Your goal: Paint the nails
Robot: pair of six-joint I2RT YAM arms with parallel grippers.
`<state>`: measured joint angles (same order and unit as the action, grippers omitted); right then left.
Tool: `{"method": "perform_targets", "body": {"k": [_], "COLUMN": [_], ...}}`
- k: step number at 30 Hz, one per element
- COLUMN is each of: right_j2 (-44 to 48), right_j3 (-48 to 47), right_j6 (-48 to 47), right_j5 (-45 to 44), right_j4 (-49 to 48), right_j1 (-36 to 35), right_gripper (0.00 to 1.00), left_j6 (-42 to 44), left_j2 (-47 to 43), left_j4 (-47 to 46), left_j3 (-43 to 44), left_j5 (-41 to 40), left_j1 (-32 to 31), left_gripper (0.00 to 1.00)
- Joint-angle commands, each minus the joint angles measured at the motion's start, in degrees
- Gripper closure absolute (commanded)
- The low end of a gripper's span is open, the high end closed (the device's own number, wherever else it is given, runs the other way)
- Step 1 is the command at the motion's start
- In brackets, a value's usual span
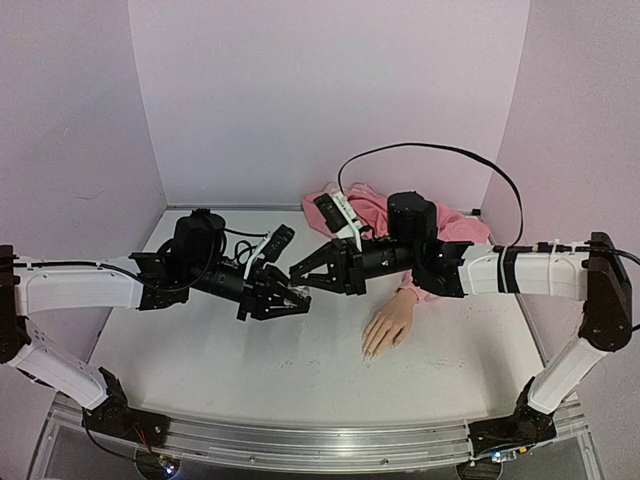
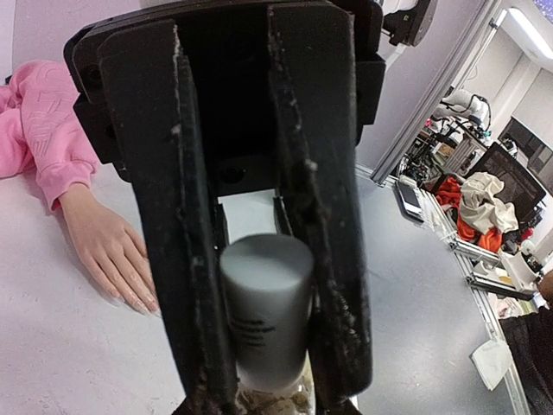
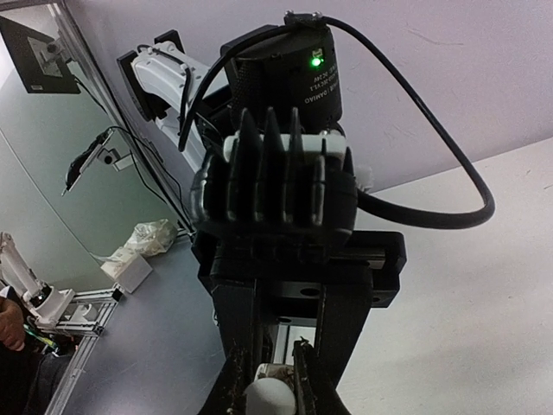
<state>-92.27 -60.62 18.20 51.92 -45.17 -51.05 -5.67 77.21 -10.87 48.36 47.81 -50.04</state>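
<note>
Next, I set the clear bottle, now held above the table, down with my right gripper on the bare tabletop (image 1: 268,399) just behind the metal rail.
The beige mannequin hand (image 1: 390,322) lies palm down at centre right, its pale nails (image 1: 368,352) pointing to the near edge, its pink sleeve (image 1: 365,210) behind it. The hand (image 2: 108,246) and nails (image 2: 130,301) also show in the left wrist view. My left gripper (image 1: 292,300) is shut on the tiny clear bottle (image 2: 259,402) above the table, left of the hand. My right gripper (image 1: 300,272) faces it, its fingers (image 2: 333,285) closed on the bottle's white cap (image 2: 266,303). The cap (image 3: 272,399) shows at the bottom edge of the right wrist view.
A black cable (image 1: 440,150) arcs over the right arm. Pink walls (image 1: 330,90) close the back and sides. A metal rail (image 1: 300,440) runs along the table's near edge. Both arms meet over the table's middle (image 1: 250,360).
</note>
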Motion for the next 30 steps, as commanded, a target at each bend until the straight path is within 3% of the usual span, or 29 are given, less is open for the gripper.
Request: {"method": "perform_targets", "body": {"k": [1,3,7,8,10,13,15,19,23,30], "right_j2": [0.7,0.8,0.5,0.3,-0.6,-2.6,-4.5,-8.8,-13.1,-19.4], "right_j3": [-1.5,-0.9,0.3,0.8,1.4,1.9,2.1,2.9,2.9,3.7], "right_j6": [1.1,0.3,-3.4,-4.1,-5.5,-9.9,-14.7,-21.3,-24.1,-25.9], "right_j5": [0.6,-2.4,-14.1,-16.9,-21.1,-27.4,-30.4,-30.2,-32.0,-36.4], "right_j4": [-3.4,-3.3,-0.2,-0.2,-0.4,-0.5,-0.2,-1.2,-1.9,-6.1], "right_j1": [-0.4,-0.4,-0.5,-0.4,-0.9,-3.7,-7.0,-12.7,-17.2,-22.3], "right_gripper": [1.00,1.00,1.00,1.00,1.00,1.00,1.00,1.00,1.00,1.00], "left_j6": [2.1,1.6,-0.6,-0.6,-0.9,-1.5,-2.8,-4.5,-4.4,-4.8], "left_j2": [-1.4,-2.4,-7.2,-8.9,-12.9,-21.9,-28.6,-36.7,-38.7,-37.2], "left_j4": [-1.6,-1.1,-0.3,-0.3,0.1,1.1,2.7,10.2,15.4,15.7], "left_j3": [0.7,-0.2,-4.7,-6.0,-8.6,-13.2,-15.8,-15.0,-12.4,-11.9], "left_j5": [-2.3,-5.4,-14.6,-16.6,-22.3,-35.4,-49.8,-67.8,-73.8,-76.7], "left_j1": [0.1,0.3,1.4,1.5,1.9,2.3,2.4,2.6,2.6,2.7], "left_gripper": [0.98,0.78,0.24,0.14,0.06,0.04,0.02,0.01,0.02,0.02]}}
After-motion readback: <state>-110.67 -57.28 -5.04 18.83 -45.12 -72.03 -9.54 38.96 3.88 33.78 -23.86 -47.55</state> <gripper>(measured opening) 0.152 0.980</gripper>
